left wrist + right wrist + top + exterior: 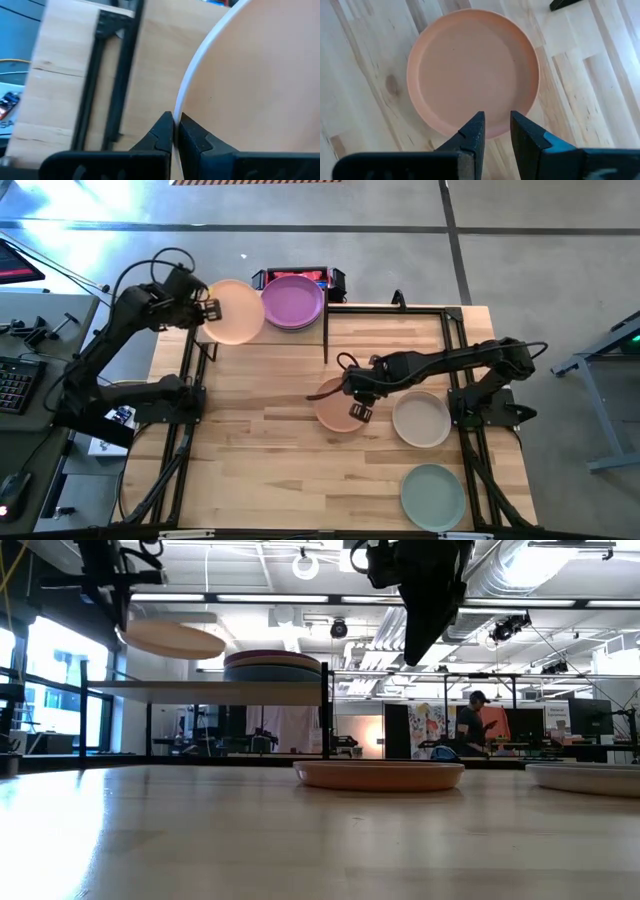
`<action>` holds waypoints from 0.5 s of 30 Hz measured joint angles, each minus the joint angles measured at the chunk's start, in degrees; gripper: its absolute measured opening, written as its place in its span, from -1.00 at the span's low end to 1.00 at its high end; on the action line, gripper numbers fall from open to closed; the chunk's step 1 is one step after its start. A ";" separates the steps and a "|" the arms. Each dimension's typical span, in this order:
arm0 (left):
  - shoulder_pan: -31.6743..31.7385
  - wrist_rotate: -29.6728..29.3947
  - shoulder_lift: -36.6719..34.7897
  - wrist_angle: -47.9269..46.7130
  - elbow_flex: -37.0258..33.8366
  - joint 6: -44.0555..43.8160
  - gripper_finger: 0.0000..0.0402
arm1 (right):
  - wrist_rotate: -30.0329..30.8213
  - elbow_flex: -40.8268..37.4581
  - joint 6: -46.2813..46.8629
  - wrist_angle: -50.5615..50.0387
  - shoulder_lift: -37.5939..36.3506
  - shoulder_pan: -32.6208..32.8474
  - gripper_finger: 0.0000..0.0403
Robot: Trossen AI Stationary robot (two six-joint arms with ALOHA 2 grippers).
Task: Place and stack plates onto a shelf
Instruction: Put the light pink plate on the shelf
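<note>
I need to set the peach plate with my left gripper on the shelf's bare half (231, 312) beside the purple plate.
My left gripper (210, 310) is shut on a peach plate (236, 312), holding it in the air above the left half of the shelf (200, 690). A stack topped by a purple plate (293, 302) sits on the shelf's right half (272, 665). My right gripper (358, 400) hovers open, high above a terracotta plate (472, 72) that lies flat on the table (380, 773). Its fingers stand over that plate's rim without touching it. A cream plate (421, 420) and a sage green plate (433, 497) also lie flat on the table. My left gripper pinches the peach plate's rim (176, 117) between its two fingers, at the edge nearest the table's left side. One finger is inside the rim and one outside it. The plate is lifted clear above the shelf, sloping slightly (170, 638).
The shelf's black metal frame (325, 330) stands at the table's far edge. A black and red box (300, 276) sits behind the shelf. Bare tabletop lies at the near left (260, 470). A person (475, 720) stands far off in the room.
</note>
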 joint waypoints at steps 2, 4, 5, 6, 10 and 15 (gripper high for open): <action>1.77 -0.55 0.30 0.00 0.00 1.13 -0.99 | -0.01 0.00 -0.33 0.00 0.00 0.00 -0.66; 3.37 -1.05 0.78 0.01 0.00 1.70 -0.99 | -0.07 0.00 -0.75 0.00 0.00 0.01 -0.66; 4.11 -1.24 1.01 0.00 0.00 1.84 -0.99 | -0.24 0.00 -0.86 0.00 0.00 0.01 -0.66; 4.88 -1.26 1.26 0.02 0.00 2.19 -0.99 | -0.48 0.00 -0.86 0.00 0.00 0.01 -0.66; 7.45 -1.18 3.02 0.05 0.00 4.32 -0.99 | -0.58 0.00 -0.86 -0.02 0.00 0.06 -0.66; 8.99 0.02 6.48 0.37 0.00 6.29 -0.99 | -0.60 0.00 -0.86 -0.02 0.00 0.06 -0.66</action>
